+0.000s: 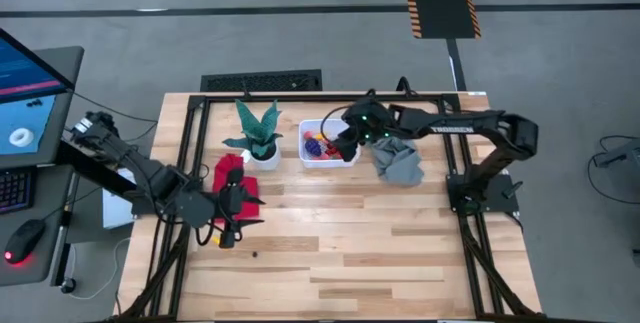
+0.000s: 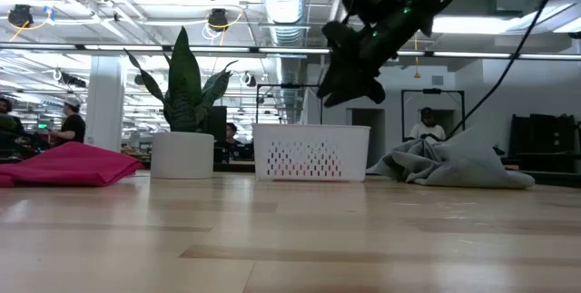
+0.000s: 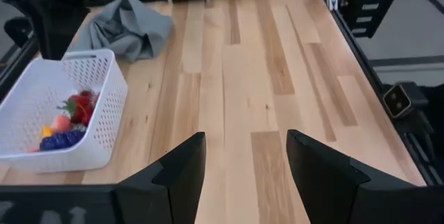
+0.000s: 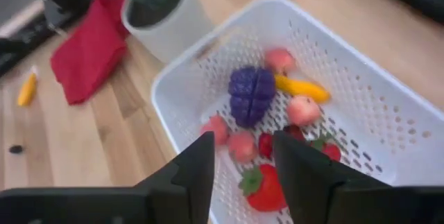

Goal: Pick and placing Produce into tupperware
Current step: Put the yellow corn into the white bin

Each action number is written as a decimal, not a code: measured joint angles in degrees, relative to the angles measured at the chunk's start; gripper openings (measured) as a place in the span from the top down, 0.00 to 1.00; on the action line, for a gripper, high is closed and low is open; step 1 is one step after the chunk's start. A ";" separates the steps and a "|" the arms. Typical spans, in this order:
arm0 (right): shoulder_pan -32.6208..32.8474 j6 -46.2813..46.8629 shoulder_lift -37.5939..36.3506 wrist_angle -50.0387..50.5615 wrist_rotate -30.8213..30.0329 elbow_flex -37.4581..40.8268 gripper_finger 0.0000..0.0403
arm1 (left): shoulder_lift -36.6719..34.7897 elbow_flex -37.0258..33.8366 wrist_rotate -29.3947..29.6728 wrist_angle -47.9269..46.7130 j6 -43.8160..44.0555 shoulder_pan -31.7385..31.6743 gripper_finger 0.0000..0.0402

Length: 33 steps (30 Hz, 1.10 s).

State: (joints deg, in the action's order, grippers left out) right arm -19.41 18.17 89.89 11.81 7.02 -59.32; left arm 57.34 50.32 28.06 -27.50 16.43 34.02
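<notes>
Next, I will grip the yellow piece's thin end (image 1: 215,240), near the red cloth, with my left gripper.
The white tupperware (image 1: 345,159) stands at the table's far middle, next to a potted plant. In it lie a purple grape bunch (image 4: 251,93), a yellow piece (image 4: 302,87), pink balls (image 4: 303,109) and red strawberries (image 4: 267,186). My right gripper (image 4: 243,165) hovers open just above the tupperware (image 2: 311,152), nothing between its fingers. A yellow piece (image 4: 26,89) and a small dark piece (image 4: 15,149) lie on the wood near the red cloth. My left gripper (image 3: 246,165) is open and empty above the table's left part, by the red cloth (image 1: 236,177).
A potted plant (image 1: 258,133) in a round white pot stands left of the tupperware. A crumpled grey cloth (image 1: 400,161) lies to its right. The red cloth lies flat near the left edge. Bare wood fills the table's near half (image 1: 360,263).
</notes>
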 joint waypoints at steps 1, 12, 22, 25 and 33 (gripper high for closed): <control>-0.39 -0.01 0.79 0.39 0.49 -0.26 0.57 | 0.00 -0.06 0.43 -0.39 0.43 0.31 0.52; 0.62 -5.02 3.72 -6.47 1.89 -2.32 0.55 | 0.02 -0.04 8.64 -8.48 7.73 3.45 0.52; 9.20 -9.61 -3.57 -13.94 1.96 -2.33 0.58 | 2.19 0.01 5.57 -21.06 23.70 3.43 0.52; 12.32 -9.76 -5.31 -14.09 1.92 -2.31 0.58 | 5.17 0.03 1.36 -25.90 28.47 3.43 0.52; 18.81 -10.68 -6.82 -14.42 1.78 -2.28 0.59 | 16.81 0.03 -13.79 -34.22 34.75 4.34 0.52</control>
State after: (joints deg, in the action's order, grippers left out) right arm -0.60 7.49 83.07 -2.61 8.80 -61.60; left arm 74.15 50.35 14.27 -61.72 51.18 38.36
